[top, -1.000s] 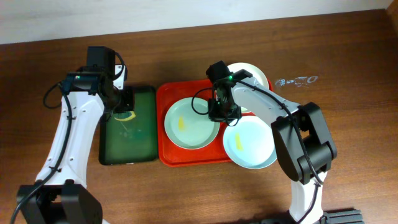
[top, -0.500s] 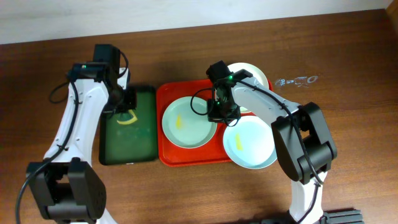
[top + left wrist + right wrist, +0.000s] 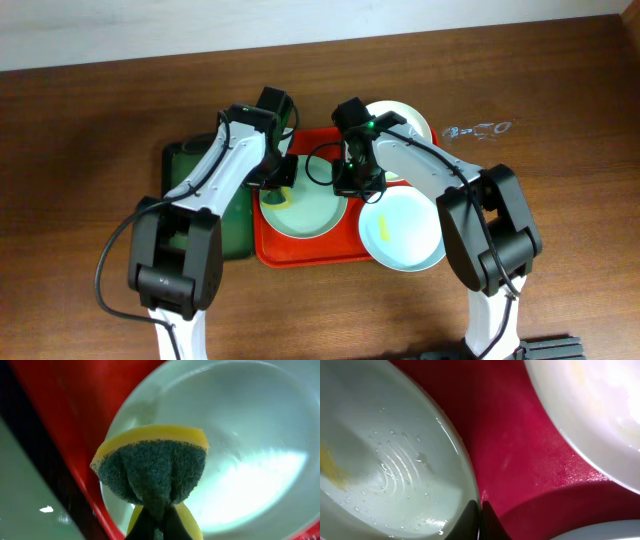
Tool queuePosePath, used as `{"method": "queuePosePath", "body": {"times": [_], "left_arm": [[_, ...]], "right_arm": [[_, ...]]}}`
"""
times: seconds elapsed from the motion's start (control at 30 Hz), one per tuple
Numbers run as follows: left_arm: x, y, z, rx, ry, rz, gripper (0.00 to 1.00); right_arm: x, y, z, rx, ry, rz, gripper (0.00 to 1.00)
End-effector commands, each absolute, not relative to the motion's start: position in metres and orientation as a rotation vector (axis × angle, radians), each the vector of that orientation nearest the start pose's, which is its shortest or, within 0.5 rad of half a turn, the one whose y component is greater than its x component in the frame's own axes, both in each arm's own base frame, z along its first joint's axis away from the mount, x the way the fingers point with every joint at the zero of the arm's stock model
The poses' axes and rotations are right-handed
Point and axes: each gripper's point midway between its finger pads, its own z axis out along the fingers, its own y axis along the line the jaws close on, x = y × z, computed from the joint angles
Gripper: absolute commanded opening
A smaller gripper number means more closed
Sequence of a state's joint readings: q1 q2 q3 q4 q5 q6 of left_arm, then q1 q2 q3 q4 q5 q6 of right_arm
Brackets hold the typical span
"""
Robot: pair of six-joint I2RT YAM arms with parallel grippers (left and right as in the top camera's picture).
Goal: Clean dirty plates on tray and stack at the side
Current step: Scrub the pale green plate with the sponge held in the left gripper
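My left gripper needs to let go of the yellow sponge, and the place where I need to let it go is the middle of the dark green tray [image 3: 207, 205].
On the orange-red tray [image 3: 300, 252] lies a pale mint plate [image 3: 310, 210] with a yellow smear [image 3: 331, 467] and water drops. My left gripper [image 3: 278, 178] is shut on a yellow and green sponge [image 3: 152, 472] and holds it just over that plate's [image 3: 240, 435] left part. My right gripper [image 3: 481, 510] is shut on the same plate's [image 3: 380, 460] right rim, one finger inside the rim and one on the tray [image 3: 520, 435] side. A white-cream plate [image 3: 408, 122] sits at the tray's back right. A second mint plate [image 3: 402, 230] lies at the front right.
A dark green tray [image 3: 238, 228] lies left of the red one, partly under my left arm. A clear crumpled scrap [image 3: 478, 129] lies on the brown table at the back right. The white-cream plate [image 3: 600, 410] is close to my right fingers.
My left arm has swung right from the green tray, carrying the sponge over the mint plate. My right gripper has closed fully on the plate's rim and stayed in place.
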State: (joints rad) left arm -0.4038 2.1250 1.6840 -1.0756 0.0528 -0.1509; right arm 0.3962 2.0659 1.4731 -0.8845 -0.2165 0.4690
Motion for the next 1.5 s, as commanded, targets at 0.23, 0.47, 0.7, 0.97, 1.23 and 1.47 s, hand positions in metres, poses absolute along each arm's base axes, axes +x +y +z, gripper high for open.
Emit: {"method": "queuePosePath", "body": {"times": [0.23, 0.47, 0.7, 0.97, 1.23, 1.47], "left_arm": [[0.385, -0.178, -0.002, 0.374, 3.137, -0.091, 0.0], [0.358, -0.224, -0.011, 0.533, 3.19, -0.446, 0.0], [0.374, -0.24, 0.032, 0.534, 3.107, -0.666, 0.0], [0.398, -0.178, 0.054, 0.405, 3.086, -0.122, 0.0], [0.347, -0.198, -0.017, 0.409, 3.184, -0.245, 0.0], [0.346, -0.265, 0.039, 0.636, 3.039, -0.77, 0.0]], "right_arm": [[0.356, 0.19, 0.014, 0.111, 3.139, 0.387, 0.04], [0.356, 0.19, 0.014, 0.111, 3.139, 0.388, 0.04], [0.356, 0.19, 0.014, 0.111, 3.139, 0.388, 0.04], [0.356, 0.19, 0.014, 0.111, 3.139, 0.388, 0.04], [0.356, 0.19, 0.014, 0.111, 3.139, 0.388, 0.04], [0.357, 0.191, 0.014, 0.111, 3.136, 0.39, 0.04]]}}
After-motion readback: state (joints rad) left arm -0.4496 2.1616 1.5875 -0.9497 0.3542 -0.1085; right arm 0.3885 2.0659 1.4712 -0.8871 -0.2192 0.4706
